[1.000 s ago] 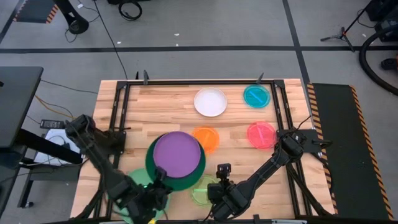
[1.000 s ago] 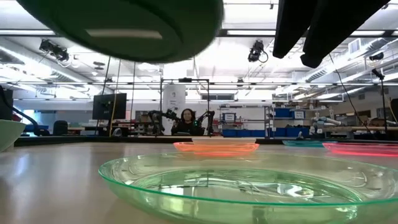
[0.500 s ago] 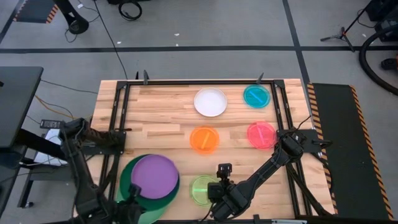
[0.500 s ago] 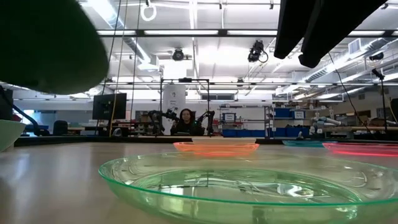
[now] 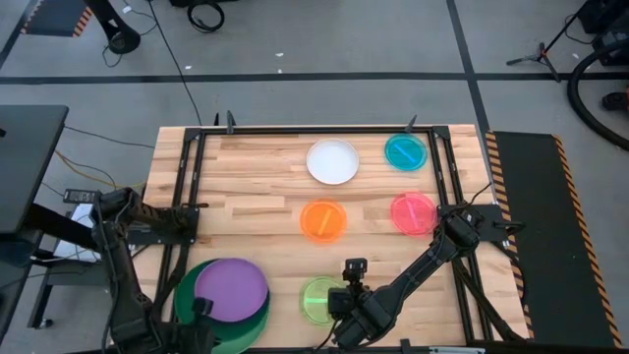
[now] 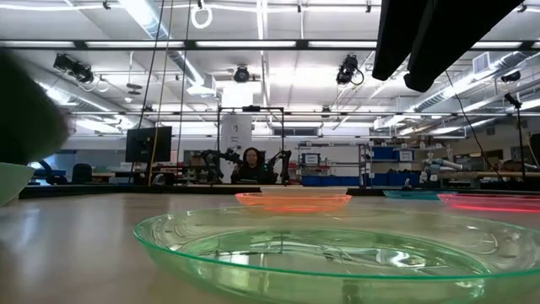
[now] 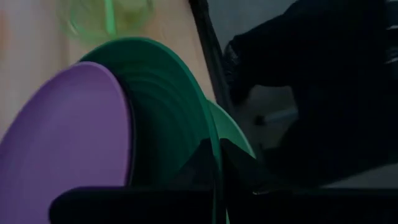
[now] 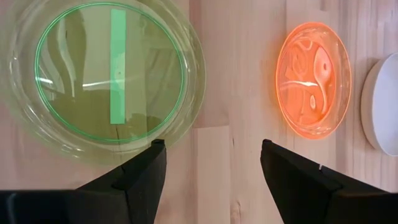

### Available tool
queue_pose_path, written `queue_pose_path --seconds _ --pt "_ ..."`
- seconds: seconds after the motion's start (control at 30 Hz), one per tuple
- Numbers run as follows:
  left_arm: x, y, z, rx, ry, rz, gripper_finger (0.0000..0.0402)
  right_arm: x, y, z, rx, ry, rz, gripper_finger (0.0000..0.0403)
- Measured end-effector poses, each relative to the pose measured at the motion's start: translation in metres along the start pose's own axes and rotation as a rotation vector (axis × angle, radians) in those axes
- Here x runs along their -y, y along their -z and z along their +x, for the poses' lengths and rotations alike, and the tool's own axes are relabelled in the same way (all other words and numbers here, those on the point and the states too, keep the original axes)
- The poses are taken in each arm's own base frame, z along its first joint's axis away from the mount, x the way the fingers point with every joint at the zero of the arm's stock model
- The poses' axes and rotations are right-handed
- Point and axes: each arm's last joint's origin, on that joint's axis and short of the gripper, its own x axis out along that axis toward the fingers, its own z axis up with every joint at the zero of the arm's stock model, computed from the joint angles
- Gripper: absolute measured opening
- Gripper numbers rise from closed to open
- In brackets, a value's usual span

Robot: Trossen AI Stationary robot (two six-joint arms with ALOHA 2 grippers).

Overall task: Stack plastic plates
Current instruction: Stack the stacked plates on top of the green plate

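My right gripper needs to hold the lime plate by its rim (image 5: pixel 334 311) (image 8: pixel 94 160), on the side nearest that right gripper.
My left gripper (image 5: pixel 201 313) is at the table's near left, shut on the large dark green plate (image 5: pixel 221 305), which carries the purple plate (image 5: pixel 231 289). Both are over the light green plate, whose rim shows in the left wrist view (image 7: pixel 241 134) and at the low view's left edge (image 6: pixel 10 181). My right gripper (image 5: pixel 350 307) is open and empty just above the table, beside the lime plate (image 5: pixel 320 298). The black plate does not show. My left gripper pinches the dark green plate's rim (image 7: pixel 210 149) on its near side, one finger on each face of the rim. The fingers come from the table's near side. In the low view the plate shows as a dark blur (image 6: pixel 25 110) above the light green plate's rim.
The orange plate (image 5: pixel 324 220) and pink plate (image 5: pixel 413 212) lie mid-table. The white plate (image 5: pixel 332 160) and teal plate (image 5: pixel 405 151) lie at the far middle, the teal plate to the right of the white. A dark metal frame (image 5: pixel 187 187) runs along the table's left, far and right sides.
My left gripper has carried the dark green plate, with the purple plate on it, from the table's near middle toward the left and near edges, over the light green plate. The light green plate is now mostly covered. My right gripper has kept still.
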Motion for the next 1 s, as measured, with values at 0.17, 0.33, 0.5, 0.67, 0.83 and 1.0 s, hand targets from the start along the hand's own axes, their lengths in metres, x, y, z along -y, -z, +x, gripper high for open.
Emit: queue_pose_path --seconds 0.17,0.33,0.5,0.67,0.83,1.0 --pt "0.002 0.002 0.000 -0.054 0.035 -0.091 0.0018 0.000 0.000 0.000 0.001 -0.001 0.001 0.0265" --pt "0.002 0.002 0.001 -0.057 0.034 -0.093 0.0018 0.000 -0.001 0.000 0.002 -0.001 0.002 0.0265" --pt "-0.001 0.002 0.005 -0.053 0.008 -0.080 0.0018 0.000 0.000 0.000 0.002 -0.002 0.001 0.0265" --pt "-0.001 0.002 0.018 -0.066 -0.024 -0.093 0.0026 0.000 -0.001 0.001 0.004 -0.004 0.003 0.0265" --pt "0.001 0.005 0.032 -0.119 -0.039 -0.104 0.0053 -0.001 -0.001 0.001 0.007 -0.006 0.007 0.0265" --pt "0.002 0.006 0.034 -0.128 -0.043 -0.100 0.0078 -0.001 -0.001 0.001 0.008 -0.008 0.008 0.0265"
